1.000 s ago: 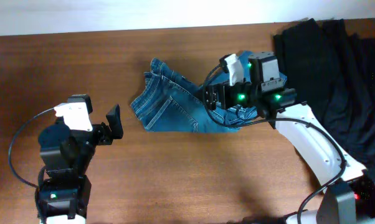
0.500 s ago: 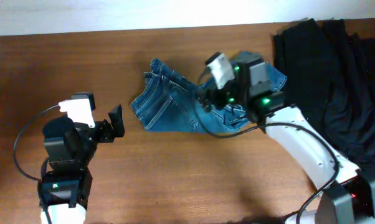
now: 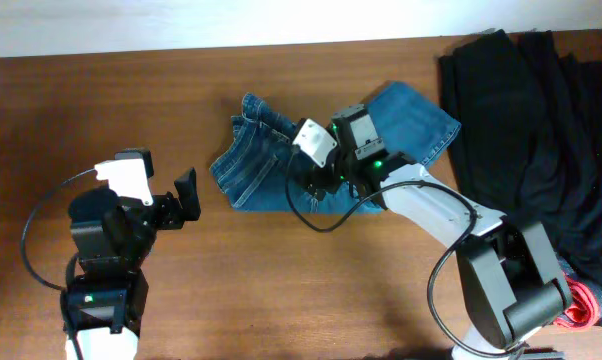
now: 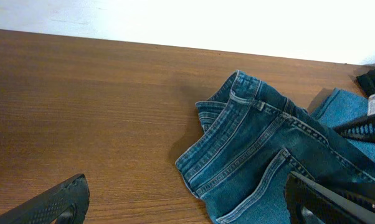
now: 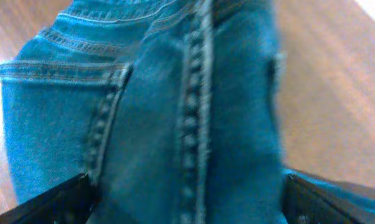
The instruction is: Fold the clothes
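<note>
The waistband of the jeans lies crooked to the leg, so the robot's right gripper will grab the jeans closer to the waistband (image 3: 272, 145) and swing that end of the jeans toward the front.
The blue denim jeans (image 3: 256, 165) lie bunched in the middle of the table, with one leg (image 3: 416, 115) reaching toward the back right. In the left wrist view the waistband and a stitched pocket (image 4: 268, 143) show. My right gripper (image 3: 316, 180) is low over the middle of the jeans. In the right wrist view its fingers (image 5: 190, 202) are spread wide, with a seamed fold of denim (image 5: 175, 93) between them. My left gripper (image 3: 188, 195) is open and empty just left of the jeans. Its fingers (image 4: 187, 205) hang over bare wood and the jeans' edge.
A pile of black garments (image 3: 541, 130) covers the right side of the table, close to the jeans' leg. A small red-pink item (image 3: 579, 305) lies at the bottom right by the right arm's base. The white wall edge runs along the back.
My right gripper has moved left and lower, from the right part of the jeans to their middle, uncovering the leg at the back right. The left arm shifted slightly, then stayed still.
</note>
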